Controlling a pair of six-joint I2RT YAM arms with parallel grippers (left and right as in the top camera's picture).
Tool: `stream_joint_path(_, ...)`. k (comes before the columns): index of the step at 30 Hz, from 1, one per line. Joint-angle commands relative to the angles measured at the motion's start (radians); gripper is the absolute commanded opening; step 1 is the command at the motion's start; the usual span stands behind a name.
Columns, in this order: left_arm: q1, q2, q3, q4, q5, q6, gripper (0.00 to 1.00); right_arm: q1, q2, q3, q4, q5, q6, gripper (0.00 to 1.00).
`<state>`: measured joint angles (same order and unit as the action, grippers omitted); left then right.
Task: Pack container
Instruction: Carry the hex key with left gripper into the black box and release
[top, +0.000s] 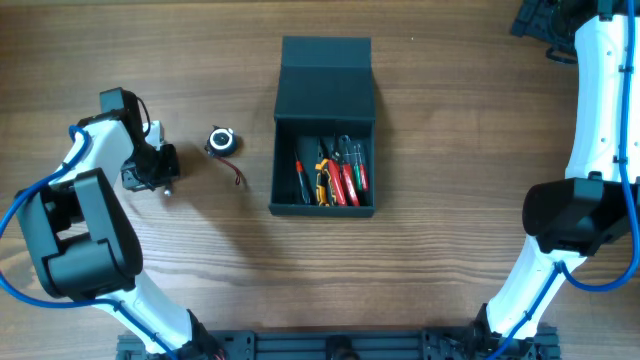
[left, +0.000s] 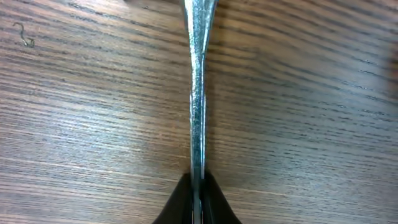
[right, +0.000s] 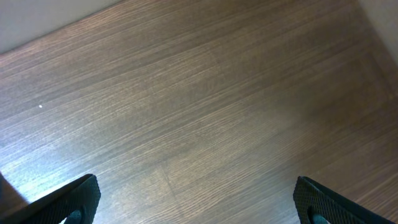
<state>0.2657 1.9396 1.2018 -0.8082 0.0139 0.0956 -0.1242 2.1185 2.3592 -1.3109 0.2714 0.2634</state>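
Note:
The robot's left gripper will release the thin shiny metal tool between the red-and-black screwdriver and the container's side (top: 288, 174).
The dark teal-green container (top: 283, 152) sits open at the table's middle, its flap lid (top: 326, 78) folded back on the far side. Several hand tools with red, orange and black handles (top: 338, 172) lie inside. My left gripper (top: 158, 172) is left of the container, low over the table. In the left wrist view it (left: 198, 190) is shut on a thin shiny metal tool (left: 198, 87), seen edge-on above the wood. My right gripper (right: 196, 199) is open and empty over bare wood, with the container out of its view.
A small round black-and-silver object (top: 222, 141) with a red wire (top: 238, 178) lies between my left gripper and the container. The right arm (top: 598, 110) runs along the table's right side. The wooden table (top: 450, 200) surrounds the container.

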Motion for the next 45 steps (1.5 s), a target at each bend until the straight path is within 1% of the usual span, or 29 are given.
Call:
stream_joint_path(1,-0.001,0.074,-0.031,-0.014,0.023,0.005,0.04,0.002,-0.021,0.016,0.002,0.019,-0.001,1.0)
stream_joint_path(5,-0.001,0.042,0.016,-0.05,0.022,0.005,0.04,0.002,-0.021,0.016,0.002,0.019,-0.001,1.0)
stream_joint_path(10,-0.001,-0.046,0.261,-0.186,0.023,0.001,0.04,0.002,-0.021,0.016,0.002,0.019,-0.001,1.0)
stream_joint_path(11,-0.002,-0.06,0.32,-0.219,0.023,0.001,0.04,0.002,-0.021,0.016,0.002,0.019,-0.001,1.0)
stream_joint_path(12,-0.013,-0.088,0.421,-0.279,0.023,0.001,0.04,0.002,-0.021,0.016,0.002,0.019,-0.001,1.0)
stream_joint_path(15,-0.051,-0.124,0.48,-0.315,0.024,0.0,0.04,0.002,-0.021,0.016,0.002,0.019,-0.001,1.0)
stream_joint_path(16,-0.085,-0.145,0.495,-0.323,0.043,0.0,0.04,0.002,-0.021,0.016,0.002,0.019,-0.001,1.0)
stream_joint_path(19,-0.238,-0.2,0.496,-0.323,0.153,0.0,0.04,0.002,-0.021,0.016,0.002,0.02,-0.001,1.0)
stream_joint_path(21,-0.361,-0.208,0.496,-0.332,0.158,-0.003,0.04,0.002,-0.021,0.016,0.002,0.02,-0.001,1.0)
stream_joint_path(22,-0.442,-0.208,0.496,-0.35,0.158,-0.003,0.04,0.002,-0.021,0.016,0.002,0.02,-0.001,1.0)
stream_joint_path(24,-0.564,-0.208,0.496,-0.385,0.157,-0.003,0.04,0.002,-0.021,0.016,0.002,0.02,-0.001,1.0)
stream_joint_path(28,-0.736,-0.208,0.496,-0.462,0.153,-0.083,0.04,0.002,-0.021,0.016,0.002,0.02,-0.001,1.0)
stream_joint_path(29,-0.766,-0.208,0.496,-0.485,0.153,-0.082,0.04,0.002,-0.021,0.016,0.002,0.02,-0.001,1.0)
stream_joint_path(31,-0.799,-0.208,0.481,-0.494,0.153,-0.093,0.04,0.002,-0.021,0.016,0.002,0.019,-0.001,1.0)
stream_joint_path(35,-0.807,-0.196,0.405,-0.466,0.154,-0.111,0.04,0.002,-0.021,0.016,0.002,0.02,-0.001,1.0)
stream_joint_path(41,-0.806,-0.192,0.186,-0.276,0.153,-0.112,0.04,0.002,-0.021,0.016,0.002,0.02,-0.001,1.0)
stream_joint_path(45,-0.797,-0.191,0.119,-0.156,0.152,-0.111,0.04,0.002,-0.021,0.016,0.002,0.019,-0.001,1.0)
